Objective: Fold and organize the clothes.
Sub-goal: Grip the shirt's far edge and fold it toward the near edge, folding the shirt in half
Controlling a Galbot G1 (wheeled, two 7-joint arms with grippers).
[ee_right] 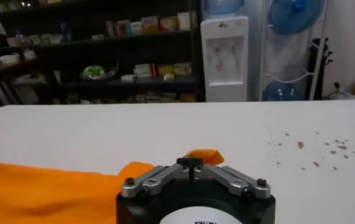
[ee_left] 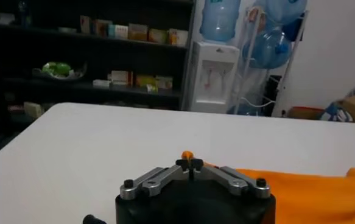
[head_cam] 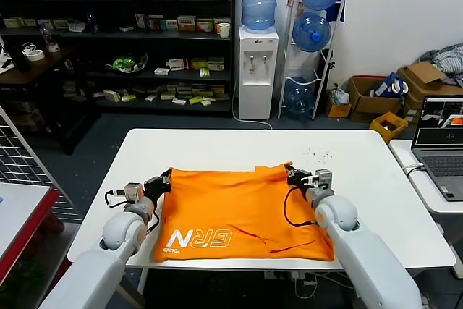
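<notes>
My left gripper is going to the spot just beyond the white lettering. It will release the orange T-shirt's far corner on the shirt's side edge (head_cam: 168,223).
The orange T-shirt (head_cam: 239,211) lies folded on the white table (head_cam: 239,146), with white "GRN" lettering at its near left. My left gripper (head_cam: 164,179) is shut on the shirt's far left corner; a bit of orange cloth (ee_left: 187,154) pokes out past its tips (ee_left: 189,163). My right gripper (head_cam: 292,174) is shut on the shirt's far right corner, with an orange flap (ee_right: 203,156) beyond its tips (ee_right: 190,162). Both hold the far edge at table level.
A laptop (head_cam: 441,142) sits on a side table at the right. Small dark specks (head_cam: 318,155) dot the table's far right. A water dispenser (head_cam: 257,70), bottle rack, shelves and cardboard boxes stand behind the table.
</notes>
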